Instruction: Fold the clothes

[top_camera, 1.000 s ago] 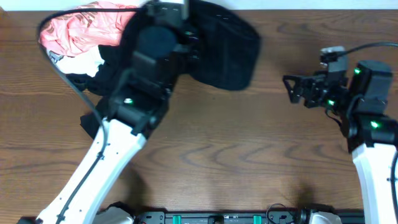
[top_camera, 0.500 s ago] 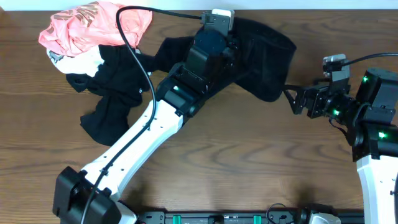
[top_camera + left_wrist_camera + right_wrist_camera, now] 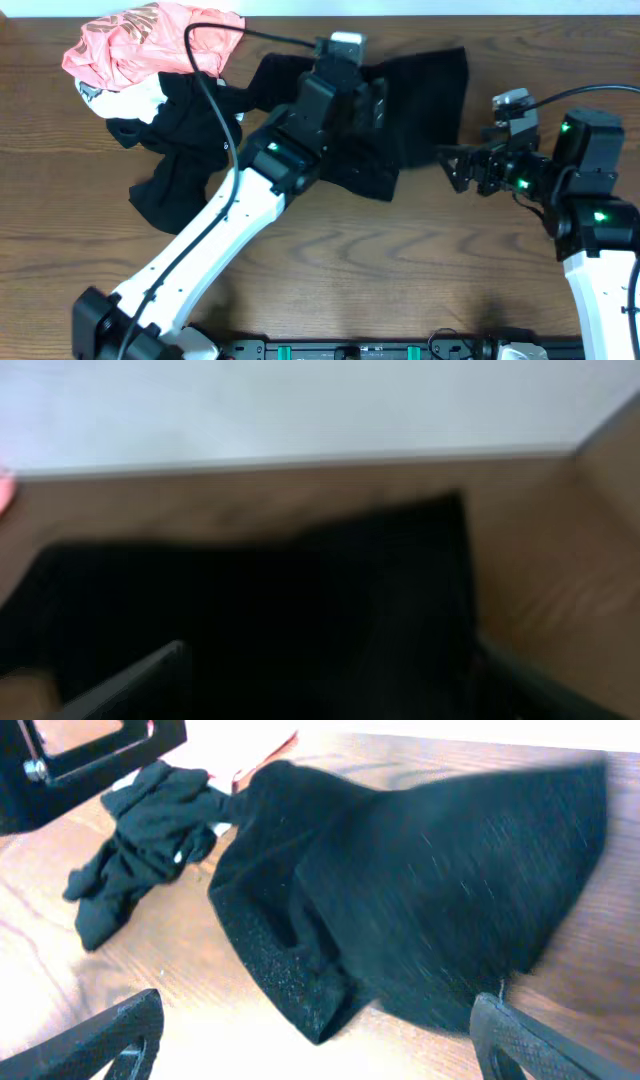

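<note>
The left gripper needs to next go to the black garment's near edge (image 3: pixel 406 165), on the part of that edge toward the right gripper, and close there.
A black garment (image 3: pixel 425 90) lies loosely spread at the back middle of the table, its lower edge bunched. My left gripper (image 3: pixel 372 104) hovers over the garment's left part. In the blurred left wrist view its fingers stand wide apart, open, with the black cloth (image 3: pixel 300 590) beneath them and nothing pinched. My right gripper (image 3: pixel 448 168) is open just right of the garment's lower right edge, pointing at it. In the right wrist view the garment (image 3: pixel 420 870) lies ahead of the right gripper (image 3: pixel 318 1012), whose fingers (image 3: pixel 110 1040) are apart.
A pile of clothes sits at the back left: a coral-pink piece (image 3: pixel 150 35), a white piece (image 3: pixel 130 95) and crumpled black garments (image 3: pixel 180 150). The table's back edge (image 3: pixel 300 460) runs just behind the spread garment. The left arm (image 3: pixel 200 240) crosses the table diagonally.
My left arm swung right, carrying the black garment toward the middle. Its gripper then opened and let the cloth drop flat. The right gripper edged left toward the garment, still open.
</note>
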### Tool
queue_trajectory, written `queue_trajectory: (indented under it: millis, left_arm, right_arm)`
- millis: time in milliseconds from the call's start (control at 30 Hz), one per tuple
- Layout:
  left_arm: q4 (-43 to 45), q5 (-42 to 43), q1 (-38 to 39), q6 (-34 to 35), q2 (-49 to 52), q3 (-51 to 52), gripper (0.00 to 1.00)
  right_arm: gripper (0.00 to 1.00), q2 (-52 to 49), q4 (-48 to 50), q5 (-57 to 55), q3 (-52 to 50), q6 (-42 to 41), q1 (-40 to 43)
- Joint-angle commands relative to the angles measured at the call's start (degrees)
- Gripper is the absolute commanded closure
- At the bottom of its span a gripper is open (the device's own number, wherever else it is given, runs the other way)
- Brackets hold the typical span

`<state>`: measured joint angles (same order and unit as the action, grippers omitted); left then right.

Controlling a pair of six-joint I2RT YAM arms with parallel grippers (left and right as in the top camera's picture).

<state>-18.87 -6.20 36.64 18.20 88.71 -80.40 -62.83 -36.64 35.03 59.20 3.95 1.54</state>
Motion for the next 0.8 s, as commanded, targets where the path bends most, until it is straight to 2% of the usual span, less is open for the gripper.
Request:
queue_trajectory:
  millis: [0, 200, 367, 433, 633, 767]
  left_arm:
    - [-6.8, -0.2, -0.5, 0.0, -3.5, -1.5, 0.12]
    - [-20.5, 6.4, 1.2, 0.4, -3.8, -1.5, 0.14]
    - [-27.4, 7.5, 4.1, 3.1, -2.9, -0.3, 0.26]
    - [-27.5, 7.8, 5.7, 4.4, -2.5, 1.0, 0.30]
    - [-25.0, 7.7, 10.7, 9.2, -0.2, 4.5, 0.31]
    - [-22.5, 7.7, 14.0, 9.4, 3.4, 4.5, 0.32]
  right_arm:
    - [0.04, 0.7, -0.4, -3.7, 0.8, 1.5, -2.8]
    - [0.04, -1.1, -3.7, -9.2, 0.8, 2.2, -7.4]
    - [0.07, -5.9, -8.0, -12.1, 0.7, 1.8, -9.6]
    - [0.07, -8.4, -9.0, -14.0, 0.7, -0.2, -9.6]
    - [0.09, -15.7, -9.0, -17.8, 0.7, -4.6, -9.6]
    - [0.10, -19.4, -7.8, -22.2, 0.7, -8.8, -9.6]
